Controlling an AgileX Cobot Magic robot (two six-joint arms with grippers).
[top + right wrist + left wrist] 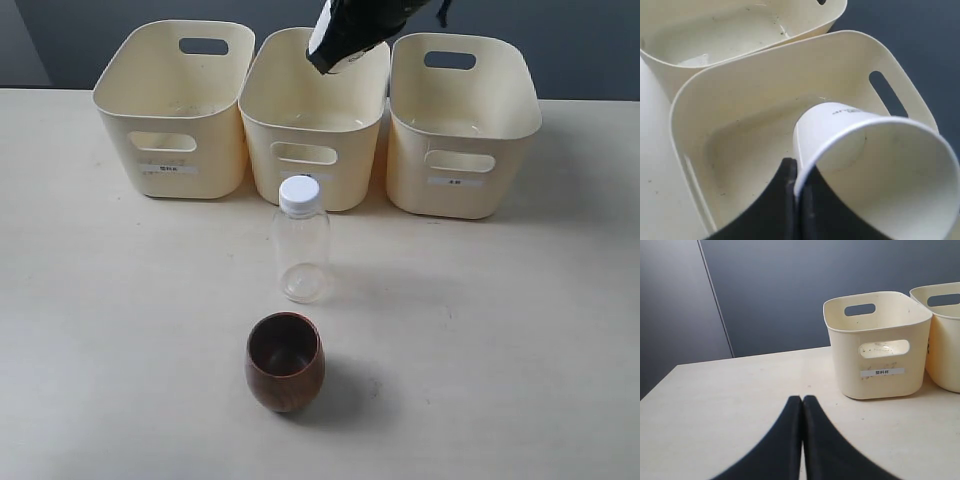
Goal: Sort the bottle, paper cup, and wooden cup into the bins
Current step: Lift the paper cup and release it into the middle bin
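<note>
Next, I release the white paper cup with my right gripper inside the middle bin [345, 118], near the bin's front side.
My right gripper [338, 52] is shut on the rim of the white paper cup [837, 125], one finger inside and one outside. It holds the cup tilted over the open middle bin [312, 125]; in the right wrist view that bin's rim [765, 57] curves beneath the cup. The clear bottle [302, 245] with a white cap stands upright on the table in front of the middle bin. Nearer the front sits the dark brown wooden cup [285, 362], upright. My left gripper [802, 399] is shut with nothing in it, well away from the left bin [880, 355] and out of the exterior view.
Three cream bins stand in a row at the back: the left bin [175, 105], the middle one and the right bin [462, 125]. In the left wrist view a second bin [946, 340] shows at the edge. A dark wall rises behind the table.
</note>
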